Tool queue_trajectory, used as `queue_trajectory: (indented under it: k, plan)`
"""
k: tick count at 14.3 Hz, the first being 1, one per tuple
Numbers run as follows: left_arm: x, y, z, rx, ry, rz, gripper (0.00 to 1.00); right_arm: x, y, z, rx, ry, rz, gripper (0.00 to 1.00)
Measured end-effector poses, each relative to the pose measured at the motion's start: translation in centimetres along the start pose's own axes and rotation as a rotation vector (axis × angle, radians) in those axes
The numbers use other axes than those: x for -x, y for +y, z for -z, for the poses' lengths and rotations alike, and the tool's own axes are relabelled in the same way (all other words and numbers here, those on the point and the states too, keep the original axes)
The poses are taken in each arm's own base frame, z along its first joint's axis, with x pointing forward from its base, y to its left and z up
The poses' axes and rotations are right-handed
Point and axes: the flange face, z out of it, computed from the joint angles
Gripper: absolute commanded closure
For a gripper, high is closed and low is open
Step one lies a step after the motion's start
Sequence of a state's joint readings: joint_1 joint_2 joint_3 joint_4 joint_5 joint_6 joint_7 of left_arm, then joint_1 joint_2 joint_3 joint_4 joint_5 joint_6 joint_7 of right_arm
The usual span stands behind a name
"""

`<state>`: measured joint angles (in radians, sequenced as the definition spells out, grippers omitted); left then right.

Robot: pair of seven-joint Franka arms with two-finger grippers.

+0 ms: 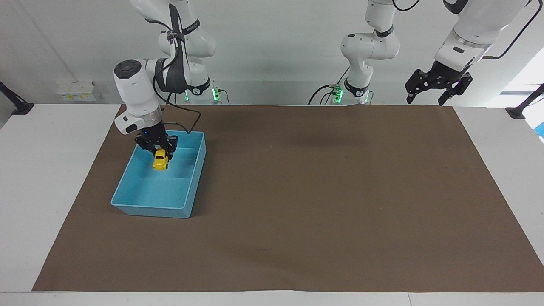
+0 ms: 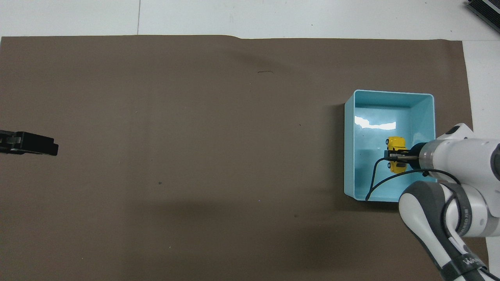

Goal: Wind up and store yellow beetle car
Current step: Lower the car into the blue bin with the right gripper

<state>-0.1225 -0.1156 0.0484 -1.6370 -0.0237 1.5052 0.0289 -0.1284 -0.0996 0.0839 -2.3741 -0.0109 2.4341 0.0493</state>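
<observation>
Next, I release the yellow beetle car, now held level in my right gripper, on the blue bin's bottom, straight (image 2: 379, 157) below the white glare.
The yellow beetle car (image 1: 160, 164) is tiny and bright yellow and is held level over the blue bin (image 1: 148, 209), still well above its floor. My right gripper (image 1: 160, 154) is shut on the car from above, at about the level of the bin's rim. In the overhead view the car (image 2: 395, 142) shows under the right gripper (image 2: 395, 156), over the half of the bin (image 2: 349, 156) nearer the robots. My left gripper (image 1: 427, 100) waits open and empty, raised at the left arm's end of the table; its tip shows in the overhead view (image 2: 29, 143).
A brown mat (image 1: 323, 191) covers most of the white table (image 1: 46, 170). The bin stands on the mat toward the right arm's end. A black cable (image 2: 373, 183) from the right wrist loops over the bin.
</observation>
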Motion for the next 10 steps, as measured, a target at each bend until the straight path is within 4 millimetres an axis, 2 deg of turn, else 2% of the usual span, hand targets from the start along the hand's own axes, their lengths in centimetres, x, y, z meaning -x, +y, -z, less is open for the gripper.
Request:
queue_trajectory:
  k: [3,10]
  plan:
    - [0.0,0.0,0.0,0.0,0.0,0.0,0.0,1.0,0.0,-2.9,-0.004,0.011,0.0,1.0]
    - [0.0,0.0,0.0,0.0,0.0,0.0,0.0,1.3,-0.1,-8.2,-0.015,0.002,0.004,1.0]
